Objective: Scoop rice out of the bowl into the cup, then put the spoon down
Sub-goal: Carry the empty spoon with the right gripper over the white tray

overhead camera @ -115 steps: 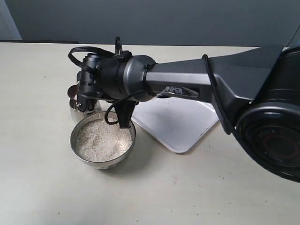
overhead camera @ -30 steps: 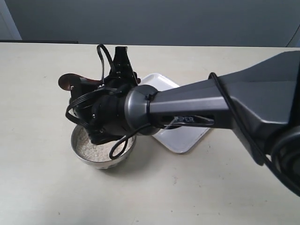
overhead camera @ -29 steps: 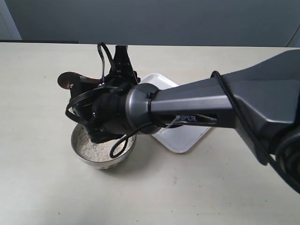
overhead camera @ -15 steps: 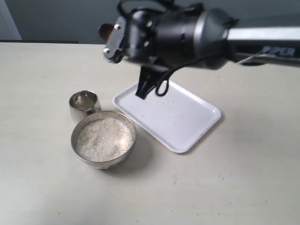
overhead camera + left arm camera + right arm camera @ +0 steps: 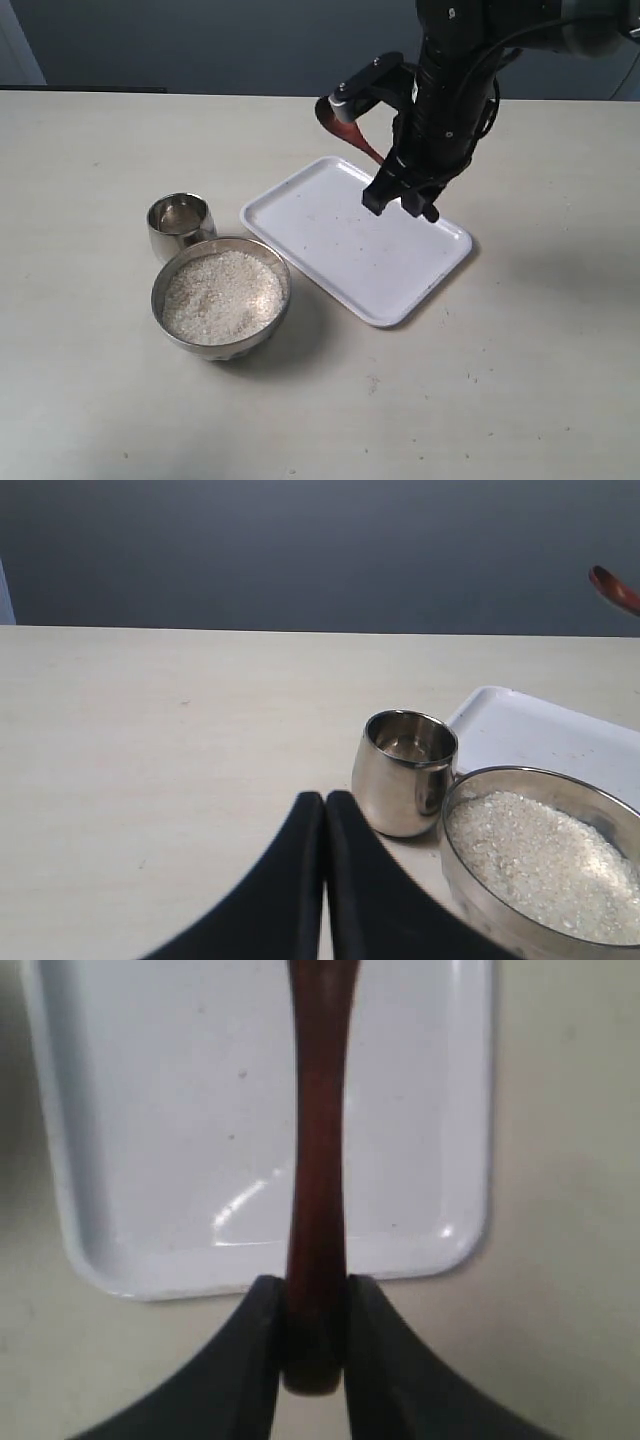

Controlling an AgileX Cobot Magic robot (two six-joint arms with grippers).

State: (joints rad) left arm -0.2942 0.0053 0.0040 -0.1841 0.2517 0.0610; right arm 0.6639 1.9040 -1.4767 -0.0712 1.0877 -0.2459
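Note:
I will use my right gripper to lay the red-brown spoon down flat on the middle of the white tray (image 5: 351, 243) (image 5: 208, 995). The spoon now hangs in the air above the tray.
The wide steel bowl (image 5: 220, 340) sits at the left of the table, heaped with white rice (image 5: 222, 296). Just behind it, touching its rim, stands the small steel cup (image 5: 181, 225). My right gripper (image 5: 400, 203) hangs above the white tray (image 5: 330, 255), shut on the handle of the dark red-brown spoon (image 5: 345, 123); the scoop points up and to the left in the air. In the right wrist view the spoon (image 5: 318, 1150) runs between the jaws over the tray (image 5: 150, 1110). My left gripper (image 5: 325, 802) is shut and empty, well away from the cup (image 5: 404, 772) and bowl (image 5: 480, 900).
The white tray lies to the right of the bowl, its near corner close to the bowl's rim. Bare beige table (image 5: 480, 400) spreads in front and to the right. A dark wall runs behind the table.
My right arm has swung away from above the bowl and cup to the right, carrying the spoon, and now hangs over the tray. Bowl and cup are uncovered and have not moved.

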